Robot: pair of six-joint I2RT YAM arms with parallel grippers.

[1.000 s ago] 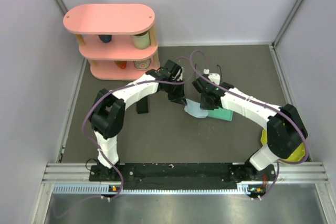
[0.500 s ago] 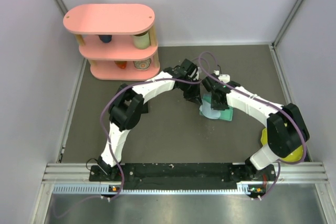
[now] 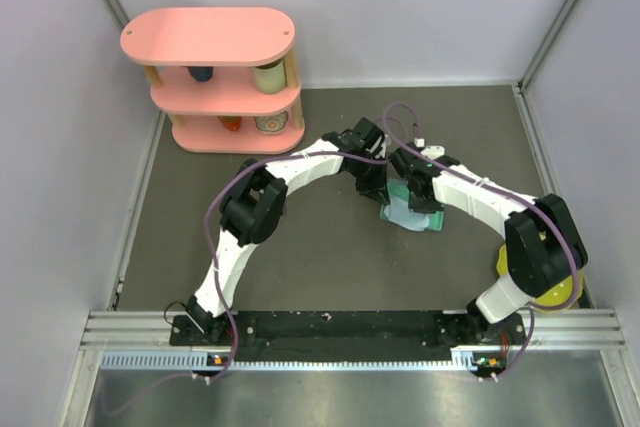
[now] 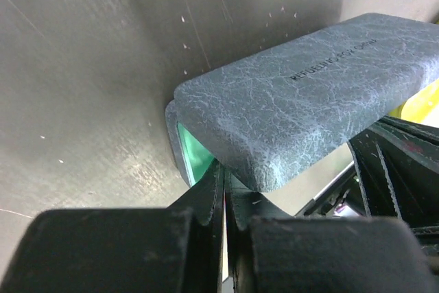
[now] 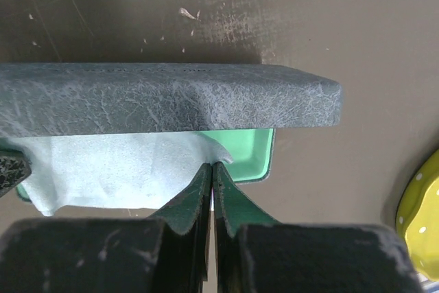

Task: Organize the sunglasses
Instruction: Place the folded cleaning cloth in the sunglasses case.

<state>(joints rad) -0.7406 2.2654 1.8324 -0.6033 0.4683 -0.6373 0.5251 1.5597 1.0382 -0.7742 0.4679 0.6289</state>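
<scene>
The cloth's corner hangs over the front rim of the green-lined sunglasses case, so the robot's left gripper needs to open, grab the cloth again and tuck it inside the case (image 4: 195, 153).
No sunglasses show in any view. A grey-blue oblong case stands open, its lid (image 4: 309, 94) (image 5: 164, 97) raised over the green tray (image 5: 254, 152) (image 3: 436, 219). A light blue cloth (image 5: 110, 169) (image 3: 400, 213) is held over that tray. My right gripper (image 5: 212, 166) (image 3: 420, 197) is shut on the cloth's edge just below the lid. At the case's other end, under the lid's corner, my left gripper (image 4: 224, 169) (image 3: 375, 187) is shut too, with a thin pale strip of cloth between its fingers.
A pink three-tier shelf (image 3: 215, 77) with cups stands at the back left. A yellow dotted bowl (image 3: 545, 282) (image 5: 422, 204) sits at the right, by the right arm's elbow. Grey walls close in the table on three sides.
Both grippers have carried the cloth to the right and set it over the open case. The left arm has stretched further out. Both stayed shut.
</scene>
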